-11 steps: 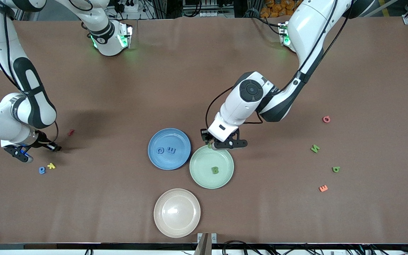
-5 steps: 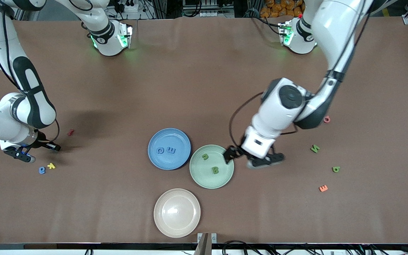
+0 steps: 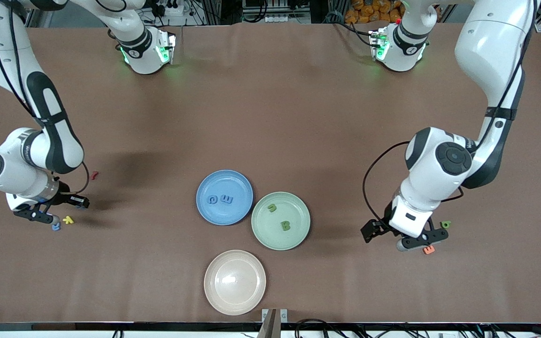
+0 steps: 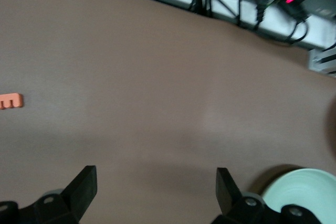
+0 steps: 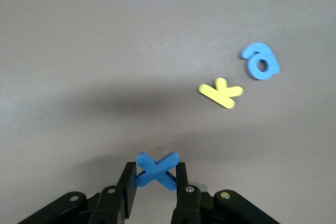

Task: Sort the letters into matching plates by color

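Note:
The blue X letter, now hanging by a loose blue letter, will be released by my right gripper on the blue plate (image 3: 237, 205), between that plate's letters and the green plate.
The blue plate (image 3: 224, 182) holds two blue letters (image 3: 227, 199). Beside it, the green plate (image 3: 281, 242) holds two green letters (image 3: 285, 226). My right gripper (image 3: 47, 218) (image 5: 155, 174) is shut on a blue X letter (image 5: 157, 170), over the table at the right arm's end. It hangs by a loose blue letter (image 3: 56, 227) (image 5: 260, 60). My left gripper (image 3: 395, 237) (image 4: 155, 177) hangs open and empty over bare table toward the left arm's end, between the green plate (image 4: 304, 192) and another green letter (image 3: 445, 224).
A beige plate (image 3: 235, 281) lies nearest the front camera. A yellow piece (image 3: 68, 219) (image 5: 221, 92) lies beside the loose blue letter, and a red piece (image 3: 94, 175) is farther back. An orange piece (image 3: 428, 249) (image 4: 10, 100) lies by the left gripper.
My left gripper opened over the green plate, leaving a second green letter there, then swung toward the left arm's end of the table. The right gripper shifted slightly toward the loose blue letter.

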